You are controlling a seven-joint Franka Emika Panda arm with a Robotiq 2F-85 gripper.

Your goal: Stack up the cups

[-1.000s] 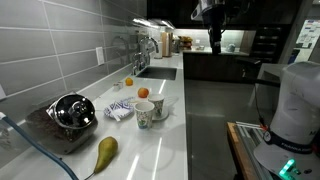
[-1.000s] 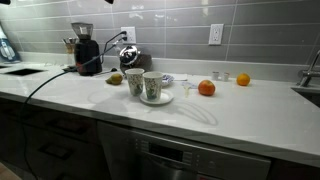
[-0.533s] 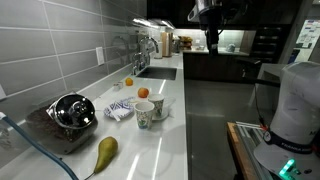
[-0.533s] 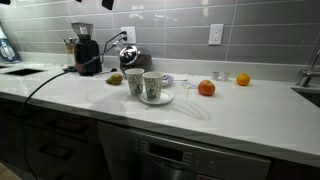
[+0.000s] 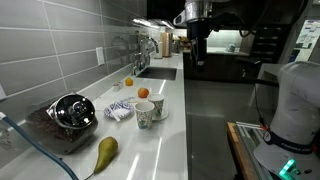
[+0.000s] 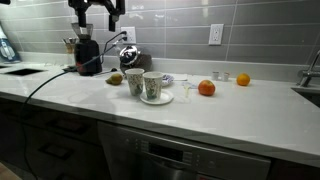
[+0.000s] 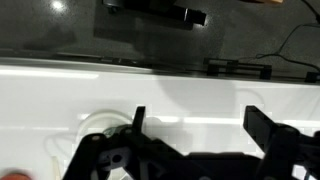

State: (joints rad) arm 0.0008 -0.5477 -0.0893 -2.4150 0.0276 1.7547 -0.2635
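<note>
The robot's gripper should next grab the rim of the cup (image 5: 150, 104) that stands directly on the counter, on the cup's side away from the blue-and-white bowl.
Two pale tapered cups stand upright side by side on the white counter. In both exterior views one cup (image 5: 144, 116) (image 6: 134, 82) stands on the counter and the second cup (image 5: 158, 107) (image 6: 153, 87) stands on a flat white saucer (image 6: 160, 99). My gripper (image 5: 193, 48) (image 6: 97, 14) hangs high above the counter, well away from the cups, open and empty. In the wrist view its fingers (image 7: 200, 125) are spread over bare counter, with a round pale rim (image 7: 100, 124) showing at the left.
Two oranges (image 6: 206, 88) (image 6: 242, 79) lie beyond the cups. A pear (image 5: 104, 152), a shiny metal pot (image 5: 70, 110) and a blue-and-white bowl (image 5: 118, 110) are near the cups. A coffee grinder (image 6: 86, 50) stands by the wall. A sink (image 5: 158, 72) is further along.
The arm has swung across and lower over the counter. The gripper now shows more fully at the top of the view. The cups have not moved.
</note>
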